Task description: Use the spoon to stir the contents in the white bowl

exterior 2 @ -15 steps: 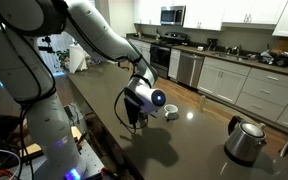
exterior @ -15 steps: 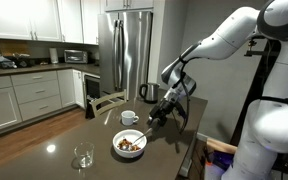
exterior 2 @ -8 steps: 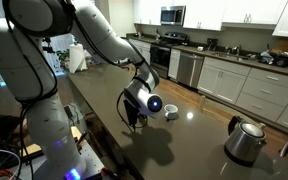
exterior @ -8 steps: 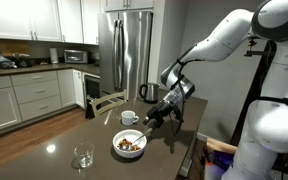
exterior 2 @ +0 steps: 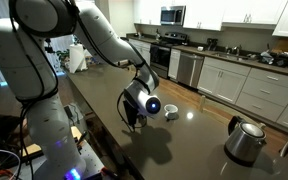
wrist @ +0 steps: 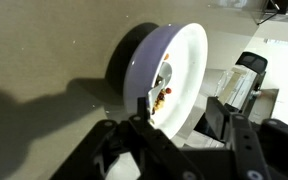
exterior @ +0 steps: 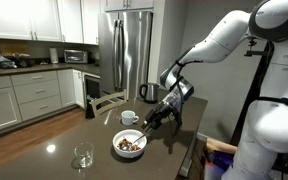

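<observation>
The spoon rests low over the white bowl's rim, below the steeper slant of my gripper, so I will open, tilt lower and take the spoon's handle (exterior: 145, 131) in line before I stir.
The white bowl (exterior: 130, 145) sits on the dark table near its front edge, with the brown and tan contents (exterior: 130, 144) heaped inside. My gripper (exterior: 156, 119) hovers just beside and above the bowl, part open near the spoon (exterior: 144, 130), which slants down with its tip in the contents. In the wrist view the bowl (wrist: 184, 60) fills the middle, with the contents (wrist: 162, 96) and the spoon (wrist: 165, 76) inside it, past the gripper (wrist: 181, 113) fingers. In an exterior view the gripper (exterior 2: 134, 116) hides the bowl.
A white handled cup (exterior: 130, 117) stands just behind the bowl and also shows in an exterior view (exterior 2: 170, 112). A clear glass (exterior: 83, 156) is near the table's front. A metal kettle (exterior 2: 246, 140) stands further along the table. A chair back (exterior: 106, 103) is at the far side.
The gripper has shifted only slightly at the bowl. The bowl, cup and glass have not moved.
</observation>
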`<state>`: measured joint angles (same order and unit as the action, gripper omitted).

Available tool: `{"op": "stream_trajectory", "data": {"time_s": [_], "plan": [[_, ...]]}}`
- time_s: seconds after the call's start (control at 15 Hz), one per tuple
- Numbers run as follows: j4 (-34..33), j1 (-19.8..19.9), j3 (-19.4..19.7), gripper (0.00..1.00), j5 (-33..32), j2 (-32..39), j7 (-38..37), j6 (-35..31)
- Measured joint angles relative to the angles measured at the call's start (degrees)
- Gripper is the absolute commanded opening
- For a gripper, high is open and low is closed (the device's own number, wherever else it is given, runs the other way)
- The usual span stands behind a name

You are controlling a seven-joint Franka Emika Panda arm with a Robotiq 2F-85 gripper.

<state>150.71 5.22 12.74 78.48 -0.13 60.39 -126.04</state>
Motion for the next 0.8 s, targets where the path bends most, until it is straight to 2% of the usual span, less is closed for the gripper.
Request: {"op": "stream_trajectory", "data": {"time_s": [0.07,0.27,0.33,0.8], "plan": [[0.0,0.0,0.0,0.69,0.0,0.2,0.0,0.0],[0.0,0.0,0.0,0.93,0.0,0.4,0.0,-0.3],[0.0,0.1,0.0,0.97,0.1,0.4,0.0,-0.3],[0.4,2.3,0.1,1.00,6.0,0.4,2.5,0.0]]}}
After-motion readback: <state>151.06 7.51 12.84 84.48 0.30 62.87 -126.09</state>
